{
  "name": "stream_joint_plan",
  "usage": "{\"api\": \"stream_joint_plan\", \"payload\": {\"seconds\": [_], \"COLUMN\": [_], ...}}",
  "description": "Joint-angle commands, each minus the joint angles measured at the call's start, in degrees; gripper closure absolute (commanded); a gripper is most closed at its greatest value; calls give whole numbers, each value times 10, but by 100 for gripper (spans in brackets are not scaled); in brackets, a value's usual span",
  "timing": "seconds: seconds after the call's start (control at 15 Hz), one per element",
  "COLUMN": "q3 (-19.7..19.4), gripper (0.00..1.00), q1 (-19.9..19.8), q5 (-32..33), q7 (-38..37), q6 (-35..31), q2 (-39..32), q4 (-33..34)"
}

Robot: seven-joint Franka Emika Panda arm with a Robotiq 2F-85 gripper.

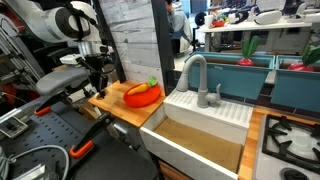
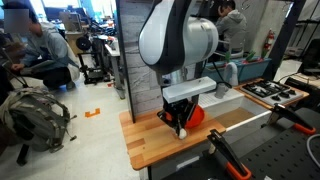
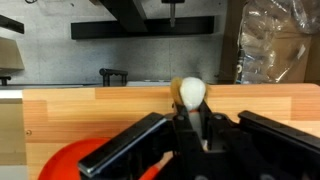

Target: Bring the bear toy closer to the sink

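Observation:
Next, my gripper lets go of the bear toy on the wooden counter [image 1: 140, 109] [image 3: 54, 131], between the orange dish and the near corner of the sink.
In the wrist view my gripper [image 3: 190, 112] is shut on the bear toy [image 3: 190, 91], a small pale figure whose rounded top sticks out past the fingertips. In both exterior views the gripper [image 1: 98, 86] [image 2: 178, 124] hangs low over the wooden counter [image 1: 115, 108] [image 2: 150, 145], on the side of the orange dish away from the sink. The bear shows as a small white lump at the fingertips in the second exterior view. The white sink [image 1: 205, 128] with its tan inside and grey tap [image 1: 194, 72] stands beyond the dish.
The round orange dish [image 1: 140, 97] [image 2: 198, 113] [image 3: 75, 160] holds an orange carrot-like toy with a green top [image 1: 148, 87]. Teal bins [image 1: 240, 72] stand behind the sink. A toy stove [image 1: 290, 140] lies beside the sink. A white panel [image 1: 135, 40] rises behind the counter.

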State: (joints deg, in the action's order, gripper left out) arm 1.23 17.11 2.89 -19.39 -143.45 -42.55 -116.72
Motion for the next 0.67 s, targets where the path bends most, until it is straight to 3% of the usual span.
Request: {"api": "stream_joint_plan", "payload": {"seconds": [0.0, 0.27, 0.6], "q3": [-20, -43, -58], "gripper": [96, 96, 96], "q1": [2, -24, -84], "q5": [1, 1, -19], "q7": [-27, -23, -7], "q6": [-45, -58, -78], "q2": [94, 137, 136], "q4": [-106, -153, -154]}}
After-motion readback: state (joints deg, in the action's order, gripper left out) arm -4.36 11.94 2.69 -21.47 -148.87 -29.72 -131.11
